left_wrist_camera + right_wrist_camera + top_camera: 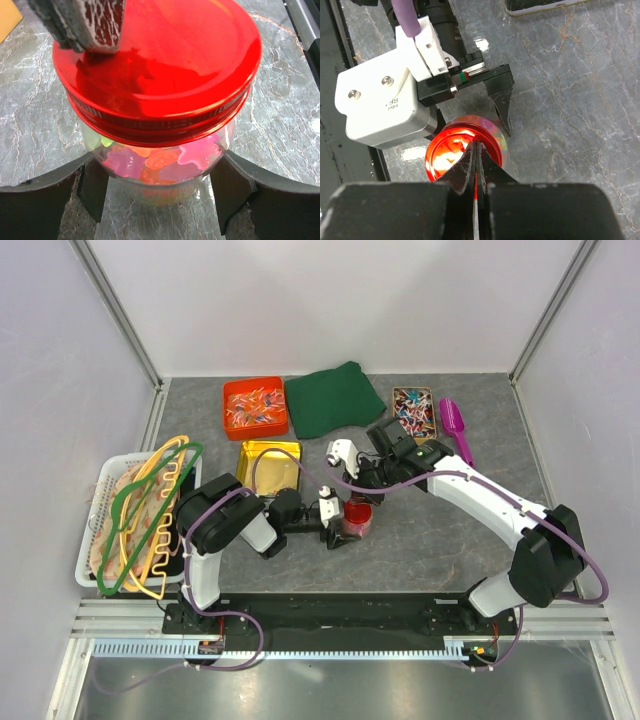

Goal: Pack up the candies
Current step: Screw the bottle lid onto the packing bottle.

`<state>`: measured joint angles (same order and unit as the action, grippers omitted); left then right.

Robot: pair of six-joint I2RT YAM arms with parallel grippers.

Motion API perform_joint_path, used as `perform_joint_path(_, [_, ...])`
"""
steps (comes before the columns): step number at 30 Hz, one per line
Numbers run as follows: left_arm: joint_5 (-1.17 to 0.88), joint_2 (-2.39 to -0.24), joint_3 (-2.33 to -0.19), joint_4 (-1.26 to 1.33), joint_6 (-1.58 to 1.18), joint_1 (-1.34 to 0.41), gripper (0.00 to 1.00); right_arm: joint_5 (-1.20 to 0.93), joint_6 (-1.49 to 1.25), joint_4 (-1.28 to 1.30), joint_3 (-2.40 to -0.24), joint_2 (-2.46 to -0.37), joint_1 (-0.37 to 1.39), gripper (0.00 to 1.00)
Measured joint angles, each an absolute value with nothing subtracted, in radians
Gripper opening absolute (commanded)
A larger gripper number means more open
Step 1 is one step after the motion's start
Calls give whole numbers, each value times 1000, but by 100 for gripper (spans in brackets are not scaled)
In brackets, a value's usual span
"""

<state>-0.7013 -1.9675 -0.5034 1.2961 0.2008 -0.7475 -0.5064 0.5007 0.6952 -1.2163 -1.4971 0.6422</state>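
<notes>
The right gripper's shut fingers rest on the lid's flat top, so it should rise, open and grip the lid's rim [428, 159] from both sides.
A clear jar [165, 185] with a shiny red lid [165, 65] stands on the grey mat [450, 530]. Through its glass show the candies [160, 160], pink, orange and green gummy pieces. My left gripper [157, 167] holds the jar low down, one black finger [92, 182] pressed on each side. My right gripper [476, 145] is shut with nothing between its fingers, and its tips rest on the lid [447, 150] from above. One worn tip [90, 30] shows at the lid's far left edge. From above, both grippers meet at the jar [357, 518].
At the back stand an orange bin of wrapped sweets [255, 407], a folded green cloth [335, 398], a small box of wrapped sweets [413, 412] and a purple scoop [455, 425]. An open gold tin [270, 465] lies behind the jar. A white basket with hangers [140, 520] stands at the left.
</notes>
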Motion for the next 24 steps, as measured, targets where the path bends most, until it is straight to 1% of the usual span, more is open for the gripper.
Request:
perform_joint_path(14, [-689,-1967,-506,1288,168,-748,50,-468,521,667,-1213,-1510,670,0])
perform_joint_path(16, [-688,-1967,-506,1288,168,-748,50,-451,521,667,-1208,-1497,672,25])
perform_joint_path(19, [-687,-1967,-506,1289,169,-748,50,-398,534,698,-1212,-1478,674,45])
perform_joint_path(20, [-686,-1967,-506,1289,169,-748,50,-373,552,724,-1220,-1473,674,52])
perform_joint_path(21, [-686,-1967,-506,1289,170,-748,50,-356,560,742,-1226,-1470,674,79])
perform_joint_path(22, [-687,-1967,-506,1290,172,-748,50,-337,580,770,-1237,-1470,674,94])
perform_joint_path(23, [-688,-1967,-506,1290,173,-748,50,-322,599,798,-1251,-1470,674,98])
perform_joint_path(24, [-688,-1967,-506,1291,175,-748,50,-307,625,829,-1265,-1470,674,98])
